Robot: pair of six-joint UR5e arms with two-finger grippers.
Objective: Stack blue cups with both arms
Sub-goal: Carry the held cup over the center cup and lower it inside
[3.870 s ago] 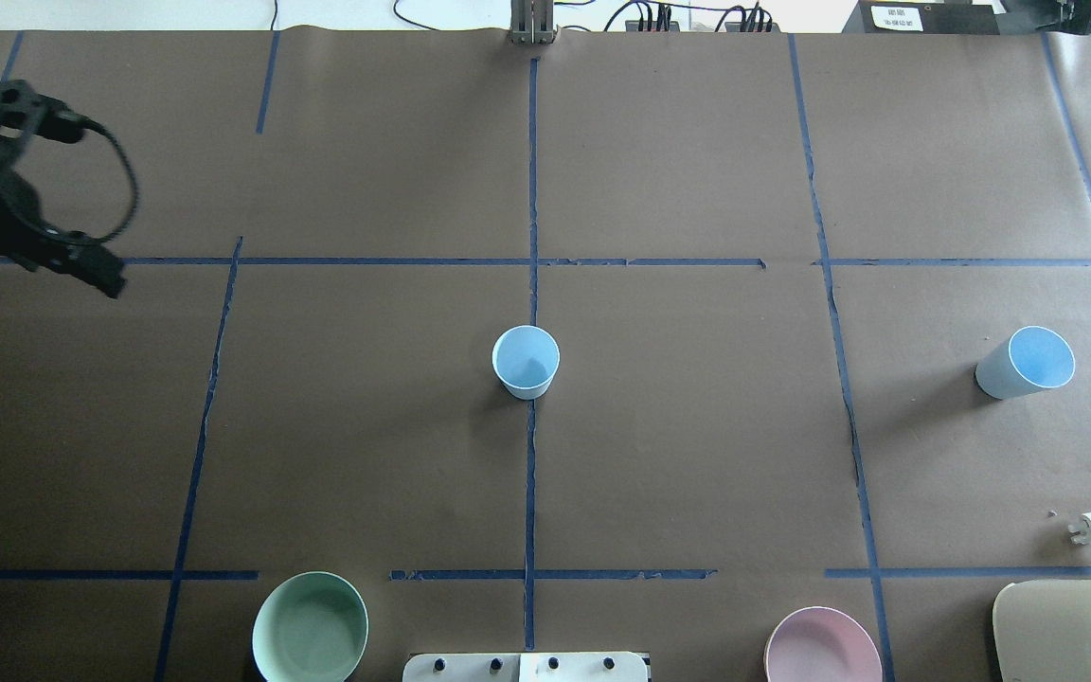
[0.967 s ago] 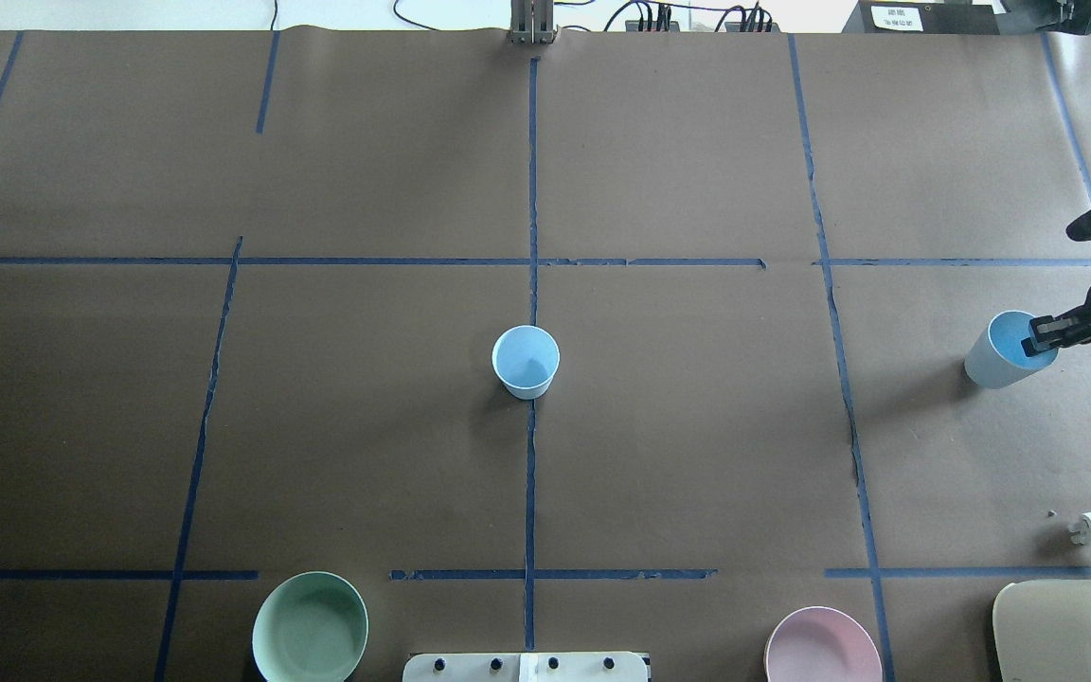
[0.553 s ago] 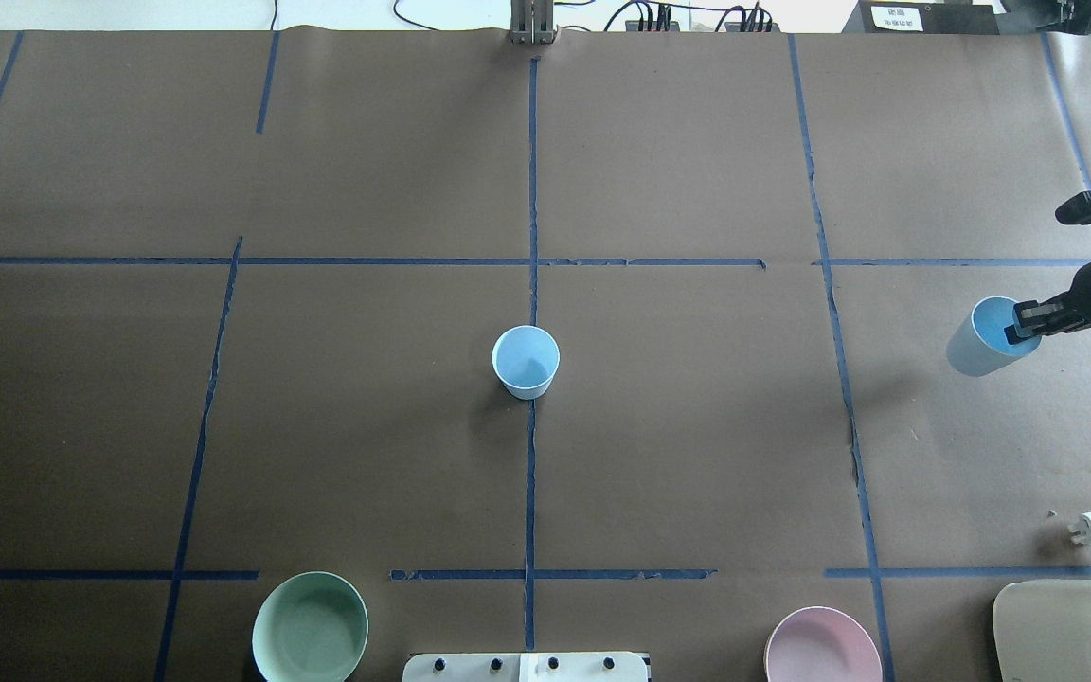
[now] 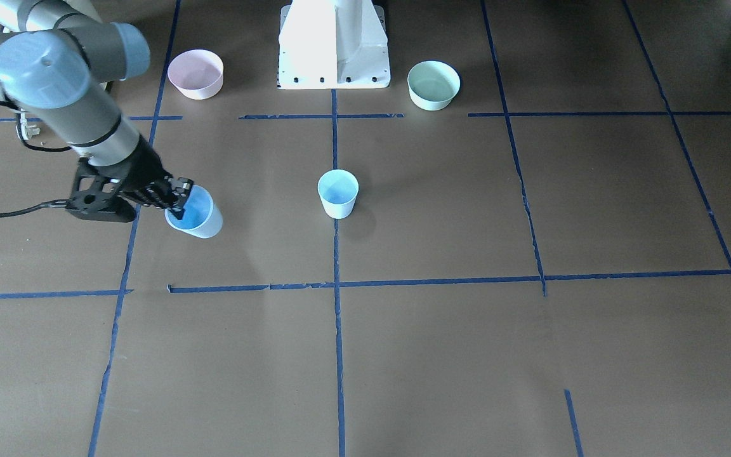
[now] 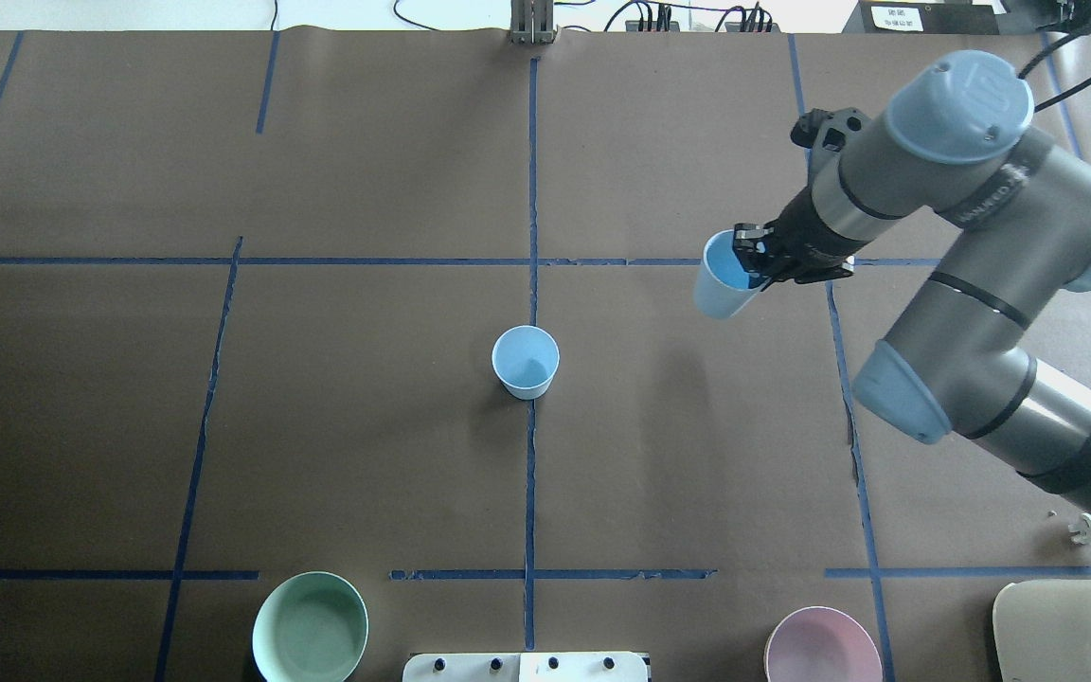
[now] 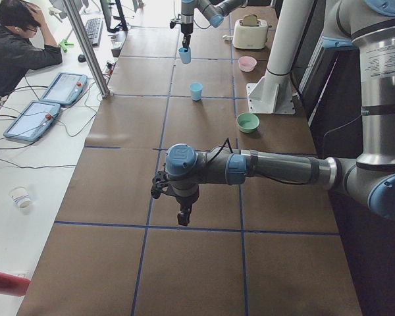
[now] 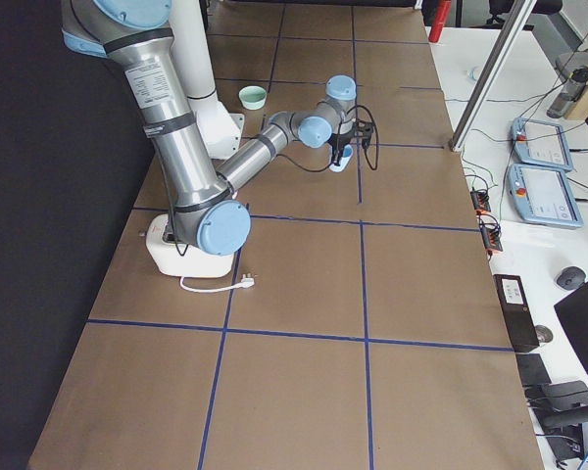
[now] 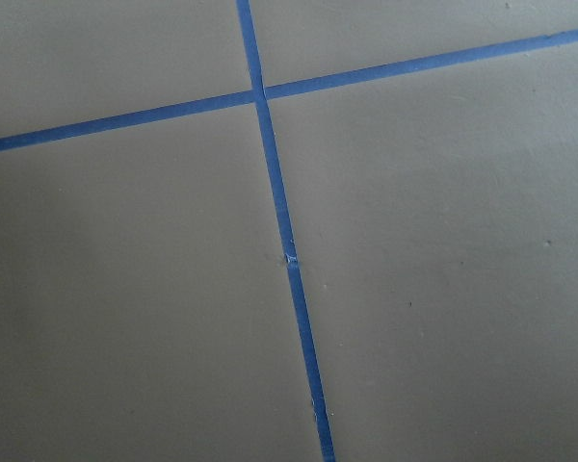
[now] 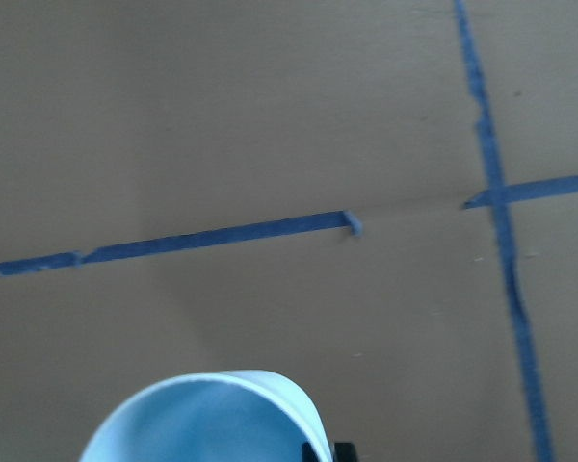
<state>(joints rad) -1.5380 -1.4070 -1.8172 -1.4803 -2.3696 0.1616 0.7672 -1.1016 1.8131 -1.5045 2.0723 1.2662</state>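
Observation:
Next, I let go of the blue cup in my right gripper inside the blue cup standing on the table's centre line (image 4: 337, 183).
One blue cup (image 5: 526, 361) stands upright on the table's centre line, also in the front view (image 4: 338, 193). My right gripper (image 5: 747, 260) is shut on the rim of the other blue cup (image 5: 720, 288), one finger inside and one outside. It holds that cup above the table, to the left of and slightly nearer than the centre cup, as the front view (image 4: 178, 193) shows with the cup (image 4: 197, 216) hanging tilted. The cup's rim (image 9: 202, 419) fills the bottom of the right wrist view. My left gripper (image 6: 182, 217) shows only in the exterior left view, high over bare table; I cannot tell its state.
A mint-green bowl (image 5: 310, 627) and a pink bowl (image 5: 822, 649) sit at the near edge on either side of the white pedestal (image 4: 334, 44). A white appliance (image 5: 1066, 625) with its plug (image 5: 1090, 530) is at the near right corner. An operator (image 6: 13, 46) sits beyond the table.
My right gripper has lifted the blue cup off the table at the right edge and carried it left and farther out. The left arm has left the overhead view.

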